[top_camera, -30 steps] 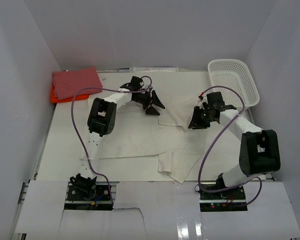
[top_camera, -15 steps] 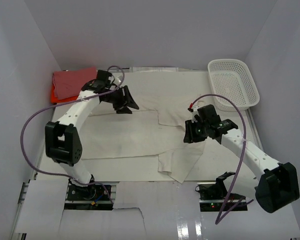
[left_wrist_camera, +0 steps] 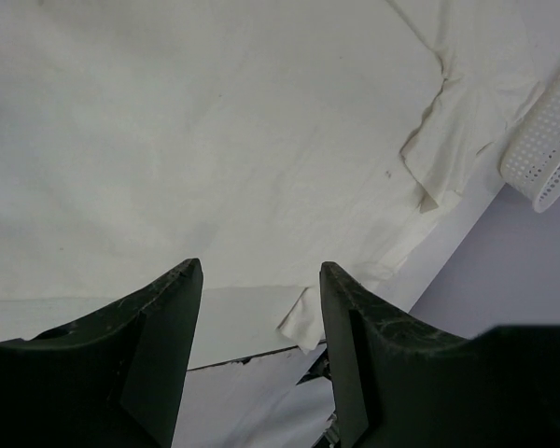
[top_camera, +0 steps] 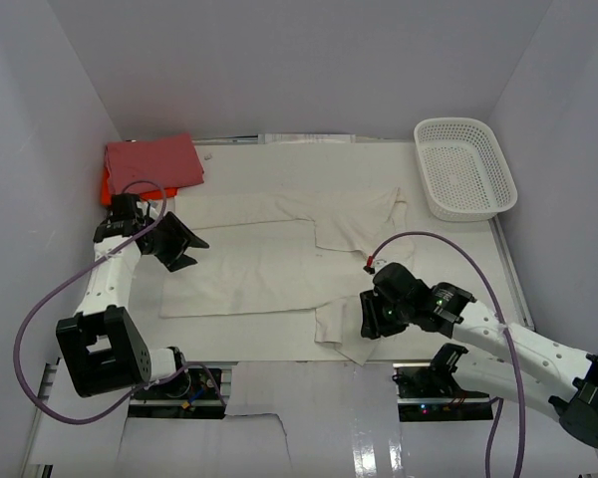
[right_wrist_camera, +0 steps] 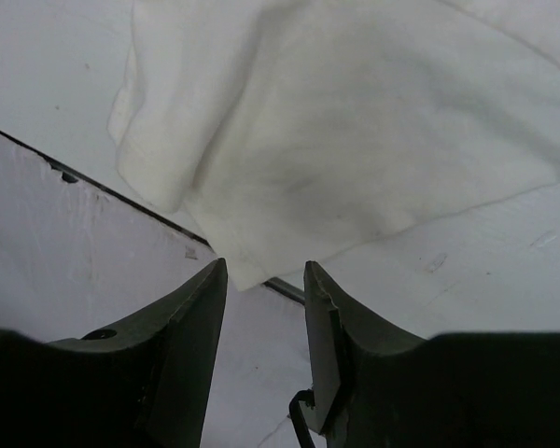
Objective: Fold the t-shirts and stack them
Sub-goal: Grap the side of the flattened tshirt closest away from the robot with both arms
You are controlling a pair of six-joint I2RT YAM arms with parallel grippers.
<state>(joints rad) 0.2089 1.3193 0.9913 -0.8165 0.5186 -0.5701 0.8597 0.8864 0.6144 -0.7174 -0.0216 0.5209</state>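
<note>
Next, my left gripper grips the cream t-shirt at the near corner of the bottom hem (top_camera: pixel 163 315), at the hem's end away from the white mesh basket.
The cream t-shirt (top_camera: pixel 259 261) lies spread flat across the middle of the table, one sleeve (top_camera: pixel 341 337) reaching the near edge. The dusty pink-red t-shirt (top_camera: pixel 151 162) lies folded at the back left, on top of the bright orange t-shirt (top_camera: pixel 108 187). My left gripper (top_camera: pixel 190 252) hovers open over the cream shirt's left edge with nothing between its fingers (left_wrist_camera: pixel 163 345); below it is cream cloth (left_wrist_camera: pixel 215 140). My right gripper (top_camera: pixel 364 321) is open just above the near sleeve (right_wrist_camera: pixel 336 140), whose corner lies between the fingertips (right_wrist_camera: pixel 205 299), not gripped.
A white mesh basket (top_camera: pixel 454 123) stands at the back right and also shows in the left wrist view as the basket (left_wrist_camera: pixel 546 154). White walls close in on three sides. The table's front edge (right_wrist_camera: pixel 84 182) runs right under the sleeve.
My left arm has swung from the back centre to the shirt's left edge. My right arm has pulled back to the near sleeve, its jaws staying open about as wide as before.
</note>
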